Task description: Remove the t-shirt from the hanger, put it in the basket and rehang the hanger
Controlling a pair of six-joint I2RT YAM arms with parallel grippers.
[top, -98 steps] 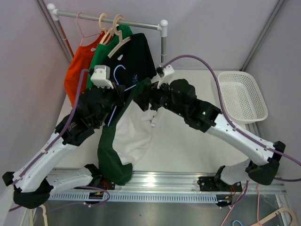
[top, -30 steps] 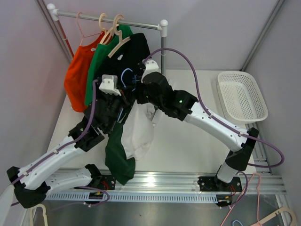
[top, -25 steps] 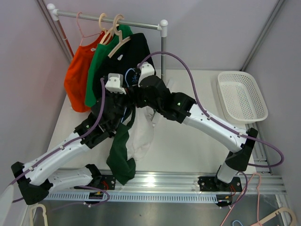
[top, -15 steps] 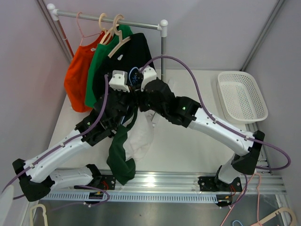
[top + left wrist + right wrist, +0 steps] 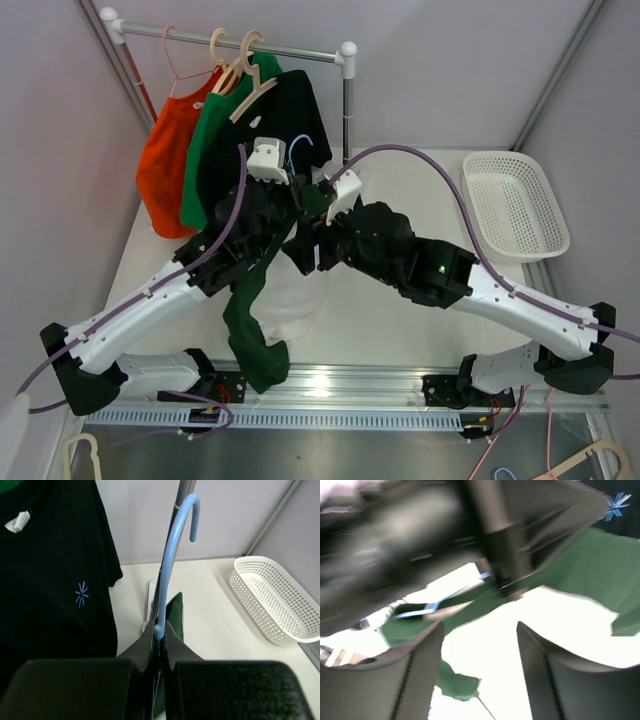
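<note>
My right gripper is to close next on the hanging sleeve (image 5: 249, 298) of the dark green t-shirt, high up beside the t-shirt's white side.
My left gripper (image 5: 160, 636) is shut on the neck of a light-blue hanger (image 5: 172, 555), whose hook (image 5: 300, 145) points up beside the rack post. From under that grip a dark green t-shirt (image 5: 252, 330) with a white side hangs down to the table's near edge; a green fold (image 5: 173, 615) shows just past the fingers. My right gripper (image 5: 479, 630) is open with nothing between its fingers, close to the right of the shirt (image 5: 570, 570). That view is blurred. From above, the right gripper (image 5: 305, 245) sits just below the left one.
A rail (image 5: 250, 45) at the back left carries an orange shirt (image 5: 160, 160), a green one (image 5: 205, 140) and a black one (image 5: 285, 110) on hangers. Its post (image 5: 347, 100) stands right behind the grippers. A white basket (image 5: 515, 205) sits at the right edge.
The right gripper has opened, let go of the shirt and drawn back toward the near right. The left arm has carried the hanger farther back toward the rack post.
</note>
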